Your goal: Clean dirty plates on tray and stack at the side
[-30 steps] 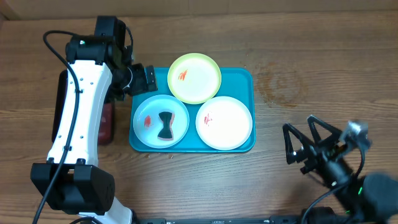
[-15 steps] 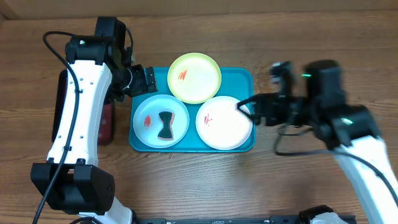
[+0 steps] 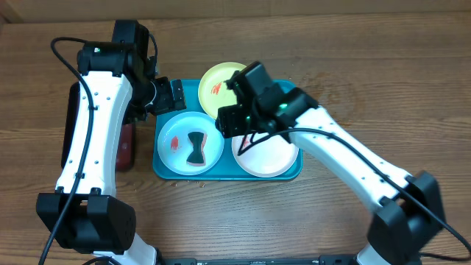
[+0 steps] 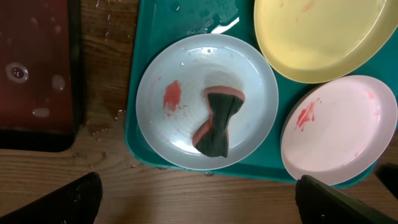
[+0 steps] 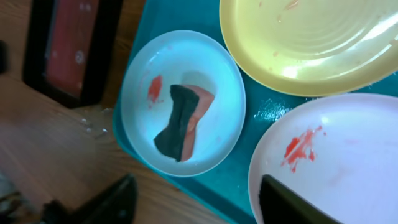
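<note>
The dark sponge is on the light blue plate. My left gripper goes to it next and closes on the sponge's narrow middle (image 3: 196, 148) (image 4: 219, 122).
The turquoise tray (image 3: 291, 92) holds three plates. The light blue plate (image 3: 176, 156) at its front left has a red smear and a dark sponge with a pink side (image 3: 195, 149) lying in it. The yellow-green plate (image 3: 213, 79) at the back and the white plate (image 3: 272, 156) at the front right are partly hidden by my right arm. My left gripper (image 3: 171, 94) is open and empty above the tray's back left corner. My right gripper (image 3: 227, 124) is open and empty above the tray's middle. The right wrist view shows the sponge (image 5: 180, 121), the blue plate (image 5: 217, 81) and the smeared white plate (image 5: 348, 143).
A dark red tray (image 3: 126, 147) lies on the wooden table left of the turquoise tray, partly under my left arm; it also shows in the left wrist view (image 4: 34, 68). Water drops lie on the wood between the two trays (image 4: 102, 118).
My right arm has swung from the table's front right corner to over the tray, and now covers parts of the yellow-green and white plates. My left arm and the plates have not moved.
</note>
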Controlling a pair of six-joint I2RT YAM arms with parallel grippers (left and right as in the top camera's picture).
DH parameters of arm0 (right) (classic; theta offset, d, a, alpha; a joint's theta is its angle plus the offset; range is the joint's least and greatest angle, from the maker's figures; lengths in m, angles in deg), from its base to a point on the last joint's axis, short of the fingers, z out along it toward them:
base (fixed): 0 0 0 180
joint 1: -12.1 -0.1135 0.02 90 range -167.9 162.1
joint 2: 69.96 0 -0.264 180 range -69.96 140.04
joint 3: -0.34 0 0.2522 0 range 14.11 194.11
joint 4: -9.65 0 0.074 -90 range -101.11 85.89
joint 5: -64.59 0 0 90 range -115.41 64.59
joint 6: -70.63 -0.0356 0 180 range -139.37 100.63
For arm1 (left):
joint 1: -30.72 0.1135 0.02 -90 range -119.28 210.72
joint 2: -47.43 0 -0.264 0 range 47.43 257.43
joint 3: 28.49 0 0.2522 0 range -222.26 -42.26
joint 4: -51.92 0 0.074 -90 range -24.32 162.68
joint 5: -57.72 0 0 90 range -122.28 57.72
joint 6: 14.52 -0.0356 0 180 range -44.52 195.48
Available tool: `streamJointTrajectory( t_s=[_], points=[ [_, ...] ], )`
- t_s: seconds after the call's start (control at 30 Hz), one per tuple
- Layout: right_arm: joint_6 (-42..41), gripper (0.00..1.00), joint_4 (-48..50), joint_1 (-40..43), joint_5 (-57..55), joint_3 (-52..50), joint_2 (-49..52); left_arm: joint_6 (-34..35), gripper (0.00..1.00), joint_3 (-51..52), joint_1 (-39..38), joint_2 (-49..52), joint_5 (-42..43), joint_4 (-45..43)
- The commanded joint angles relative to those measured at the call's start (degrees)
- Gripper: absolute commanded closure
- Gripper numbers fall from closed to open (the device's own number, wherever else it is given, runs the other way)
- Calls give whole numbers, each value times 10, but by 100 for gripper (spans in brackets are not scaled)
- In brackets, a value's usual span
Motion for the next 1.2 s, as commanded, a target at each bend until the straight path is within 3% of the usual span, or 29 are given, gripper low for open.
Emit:
streamJointTrajectory(
  t_s=[0.0, 0.67, 0.8, 1.0, 1.17],
  points=[
    [-25, 46, 18, -10, -51, 11, 39, 4, 0, -5, -4, 2, 0, 1],
    [18, 50, 106, -46, -116, 11, 174, 3, 1, -5, -4, 2, -2, 4],
    [16, 50, 105, -47, -124, 11, 177, -1, 10, -4, -4, 2, -2, 7],
    [16, 51, 106, -48, -123, 11, 193, -8, 33, 18, -4, 2, 17, 15],
    [16, 54, 105, -48, -122, 11, 201, -18, 38, 95, -4, 2, 31, -13]
  ],
)
